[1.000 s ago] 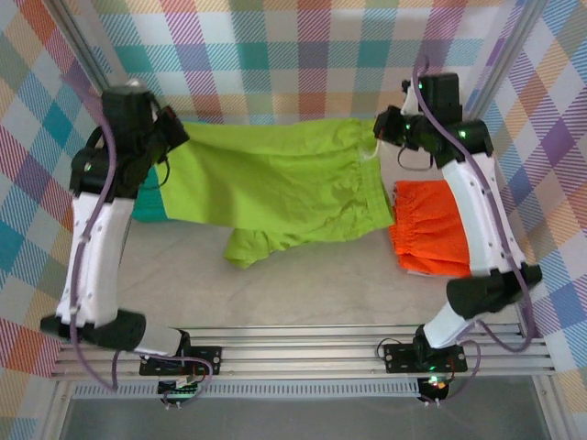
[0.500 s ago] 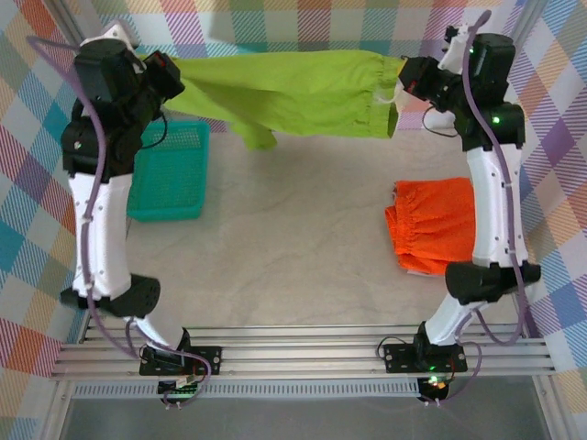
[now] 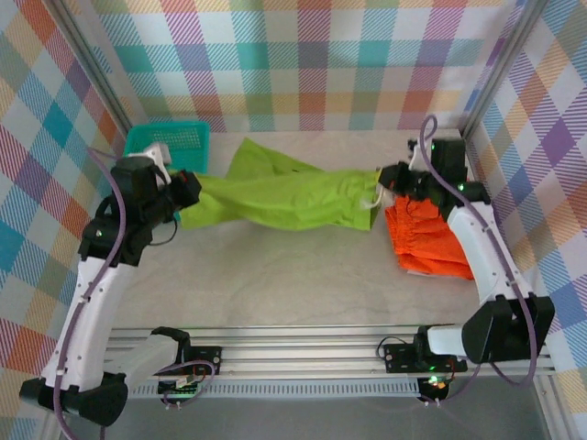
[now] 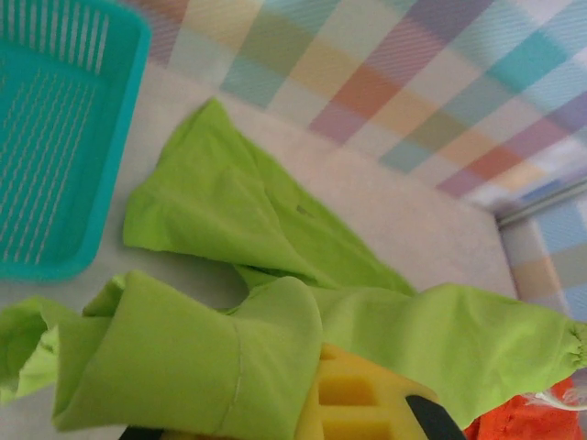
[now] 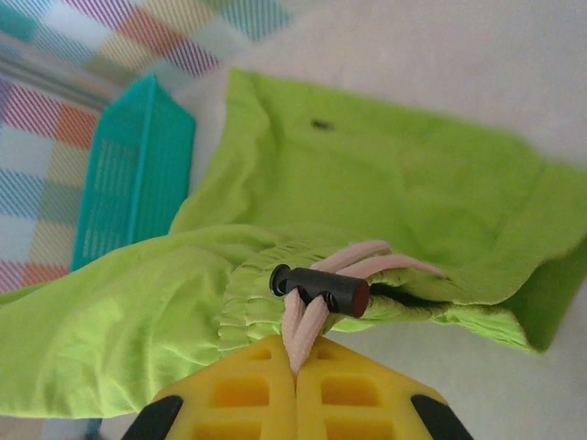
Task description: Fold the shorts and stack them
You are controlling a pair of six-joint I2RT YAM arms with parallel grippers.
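Observation:
My right gripper has the lime green shorts, now stretched across the table's back, to put down. It will set them between the teal basket and the orange shorts (image 3: 297, 220).
The lime green shorts (image 3: 284, 194) hang stretched above the back of the table between my two grippers, with one leg folded back toward the wall. My left gripper (image 3: 185, 192) is shut on their left end, and green fabric drapes over its yellow finger (image 4: 367, 399). My right gripper (image 3: 389, 178) is shut on the pale pink drawstring (image 5: 303, 321) at the gathered waistband (image 5: 248, 298), just below its black cord lock (image 5: 321, 289). The bright orange shorts (image 3: 426, 240) lie folded on the table at the right, partly under my right arm.
A teal mesh basket (image 3: 170, 140) stands at the back left corner, close behind my left gripper, and appears again as the basket (image 4: 46, 137) and the basket (image 5: 128, 174). Checked walls close in the back and both sides. Bare table surface (image 3: 275, 275) lies in front of the shorts.
Both arms came down from high near the back wall. The green shorts, hanging taut in the air before, now hang lower. Both grips have held.

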